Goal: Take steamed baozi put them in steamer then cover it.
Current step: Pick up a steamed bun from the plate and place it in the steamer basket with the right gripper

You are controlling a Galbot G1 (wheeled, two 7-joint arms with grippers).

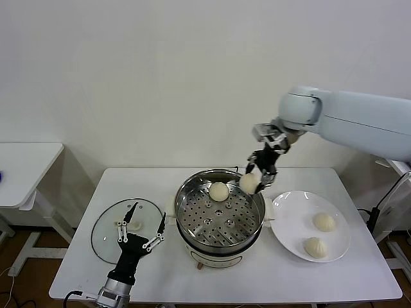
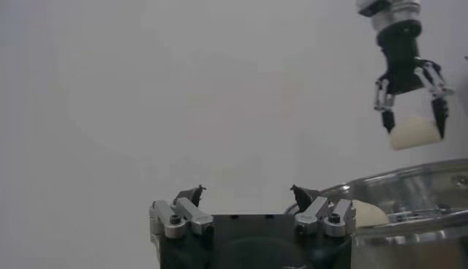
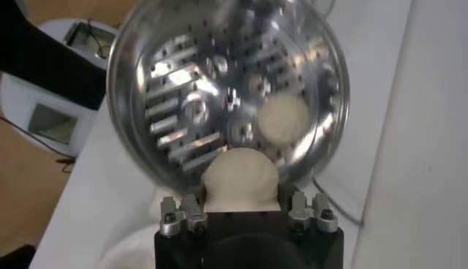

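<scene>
My right gripper needs to let go of the baozi on the steamer's perforated bottom near the glass cover [image 1: 194, 211] [image 3: 255, 48], next to the baozi inside.
The shiny steamer [image 1: 220, 224] stands on its cream pot base at the table's middle, with one baozi [image 1: 219, 190] lying on its perforated bottom. My right gripper [image 1: 254, 181] hangs over the steamer's back right rim, shut on a second baozi [image 1: 249, 183]. The right wrist view shows that held baozi [image 3: 241, 179] above the steamer [image 3: 183, 95], beside the baozi lying inside [image 3: 284, 117]. Two more baozi [image 1: 324, 222] [image 1: 314, 247] rest on the white plate [image 1: 289, 221]. The glass cover [image 1: 106, 234] lies flat at the left, and my left gripper [image 1: 148, 215] stands open over it, holding nothing.
The white plate sits right of the steamer, close to its rim. A second white table [image 1: 26, 167] stands apart at the far left. A plain wall rises behind the table.
</scene>
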